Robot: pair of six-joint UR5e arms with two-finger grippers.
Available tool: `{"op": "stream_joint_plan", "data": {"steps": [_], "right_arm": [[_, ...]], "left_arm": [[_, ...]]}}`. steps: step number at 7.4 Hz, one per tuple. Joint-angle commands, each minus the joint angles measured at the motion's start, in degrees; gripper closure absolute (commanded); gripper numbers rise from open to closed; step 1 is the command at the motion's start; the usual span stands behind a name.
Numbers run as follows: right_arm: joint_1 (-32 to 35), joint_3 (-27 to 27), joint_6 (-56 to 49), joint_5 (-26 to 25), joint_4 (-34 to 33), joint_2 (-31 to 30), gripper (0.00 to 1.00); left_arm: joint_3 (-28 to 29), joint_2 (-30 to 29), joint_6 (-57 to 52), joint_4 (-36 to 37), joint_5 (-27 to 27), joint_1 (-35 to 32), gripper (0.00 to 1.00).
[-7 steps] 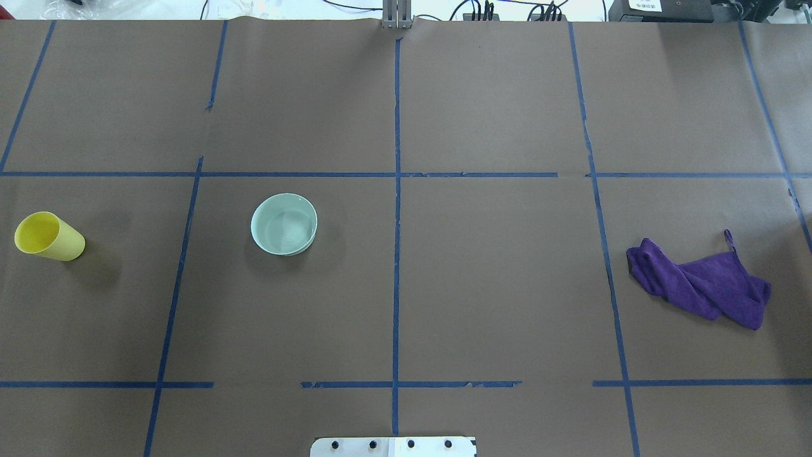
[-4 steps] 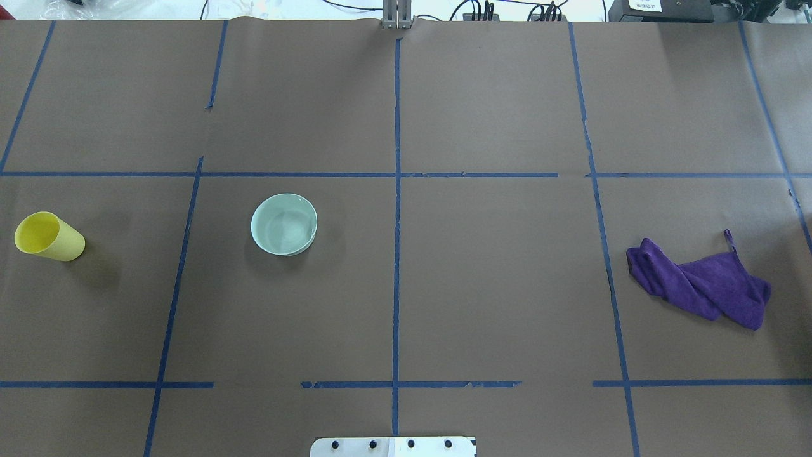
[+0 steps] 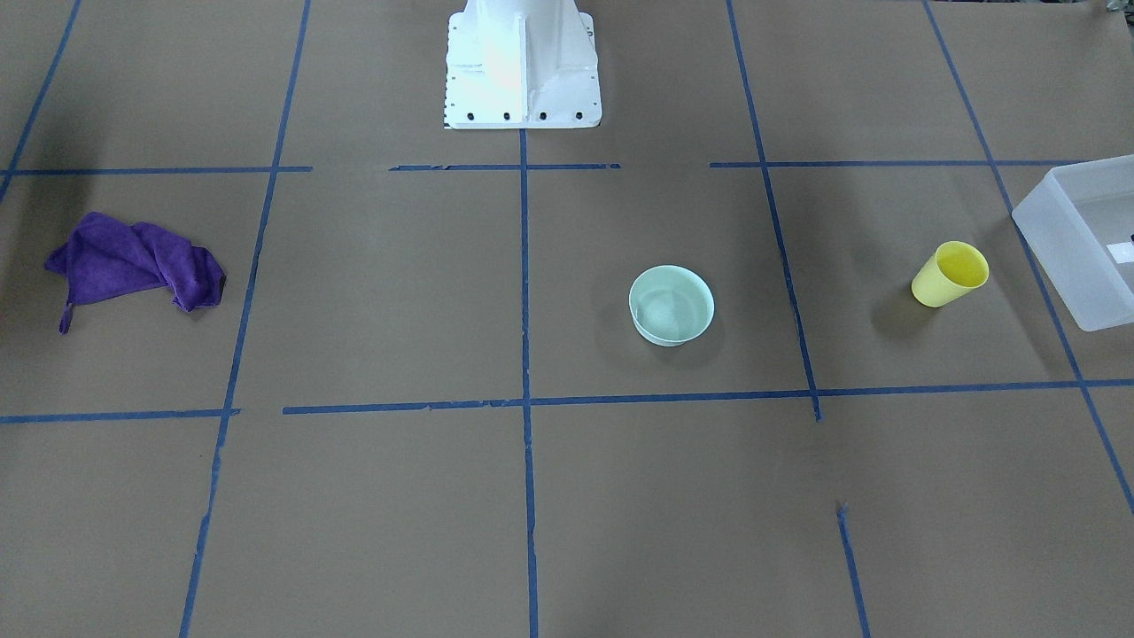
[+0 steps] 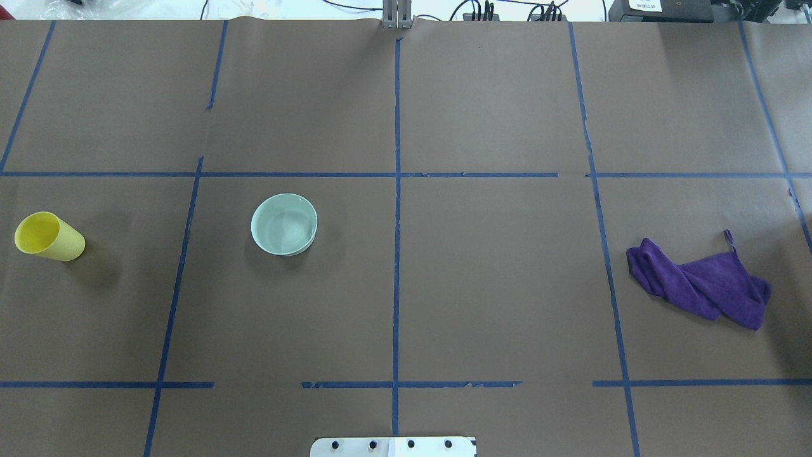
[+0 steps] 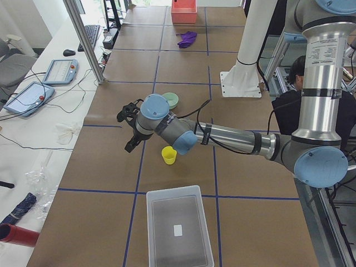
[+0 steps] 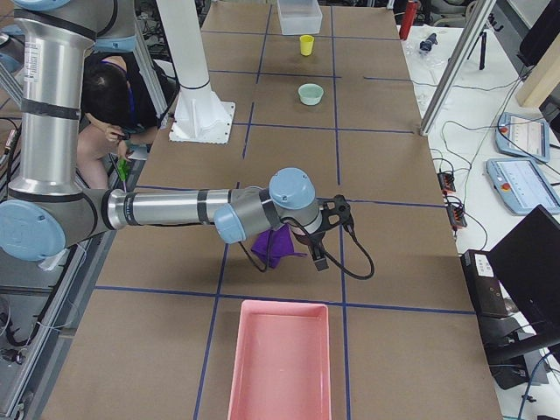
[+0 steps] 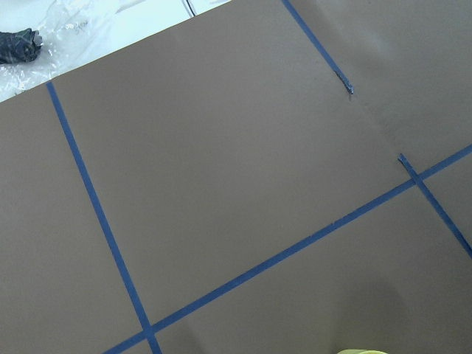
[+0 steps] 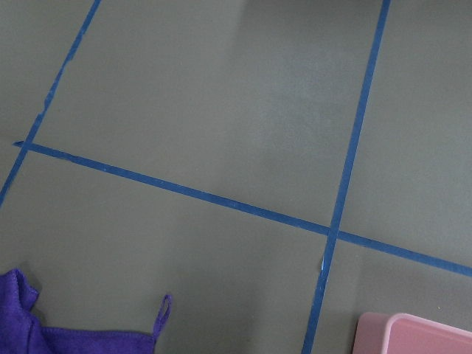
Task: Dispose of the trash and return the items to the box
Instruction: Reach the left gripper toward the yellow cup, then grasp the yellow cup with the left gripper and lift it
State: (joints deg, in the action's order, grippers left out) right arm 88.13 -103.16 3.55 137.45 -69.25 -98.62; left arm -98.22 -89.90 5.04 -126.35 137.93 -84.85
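Observation:
I need to move my left gripper to the yellow cup next and close it on the cup's rim (image 3: 987,272) that is nearest the frosted box.
A small yellow cup (image 4: 49,237) stands upright at the table's left; it also shows in the front view (image 3: 950,274) and the left side view (image 5: 169,155). A mint-green bowl (image 4: 283,224) sits right of it, apart. The frosted box (image 3: 1054,239) lies beyond the cup at the left end (image 5: 149,222), out of the overhead view. My left gripper (image 5: 129,129) hovers above the table near the cup and bowl. My right gripper (image 6: 328,234) hovers by a purple cloth (image 4: 698,282). Both grippers show only in side views, and both are open.
A pink tray (image 6: 280,359) lies at the table's right end, past the cloth. The white robot base (image 3: 521,62) stands at the near middle edge. A person (image 6: 105,96) sits behind the robot. Blue tape lines grid the brown paper.

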Motion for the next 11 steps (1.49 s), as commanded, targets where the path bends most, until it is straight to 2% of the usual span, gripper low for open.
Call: {"op": "stream_joint_plan", "data": {"steps": [1, 2, 3, 5, 7, 9, 10, 11], "right_arm": [[-2.6, 0.1, 0.2, -0.8, 3.7, -0.1, 0.00], [-3.7, 0.1, 0.2, -2.1, 4.6, -0.1, 0.00], [-4.2, 0.2, 0.4, -2.3, 4.8, -0.1, 0.00], [-4.3, 0.5, 0.4, -2.4, 4.7, -0.6, 0.00], [-4.3, 0.7, 1.0, -2.5, 4.8, -0.6, 0.00], [-4.3, 0.7, 0.9, -2.5, 4.8, -0.7, 0.00], [-4.3, 0.7, 1.0, -2.5, 4.8, -0.7, 0.00], [-4.3, 0.7, 1.0, -2.5, 4.8, -0.7, 0.00]], "left_arm": [[1.1, 3.2, 5.5, -13.6, -0.1, 6.8, 0.00], [1.7, 3.6, 6.6, -13.6, -0.6, 12.2, 0.00], [1.6, 5.2, 12.6, -14.0, -2.6, 13.4, 0.00], [1.7, 7.5, 21.6, -15.0, -19.9, 21.0, 0.00], [2.0, 8.5, 29.4, -16.8, -21.2, 25.2, 0.19], [2.4, 11.0, 29.2, -17.5, -22.3, 27.5, 0.25], [2.6, 13.1, 29.2, -20.5, -22.3, 27.9, 0.27], [2.7, 13.4, 29.2, -20.9, -22.3, 28.1, 0.55]]}}
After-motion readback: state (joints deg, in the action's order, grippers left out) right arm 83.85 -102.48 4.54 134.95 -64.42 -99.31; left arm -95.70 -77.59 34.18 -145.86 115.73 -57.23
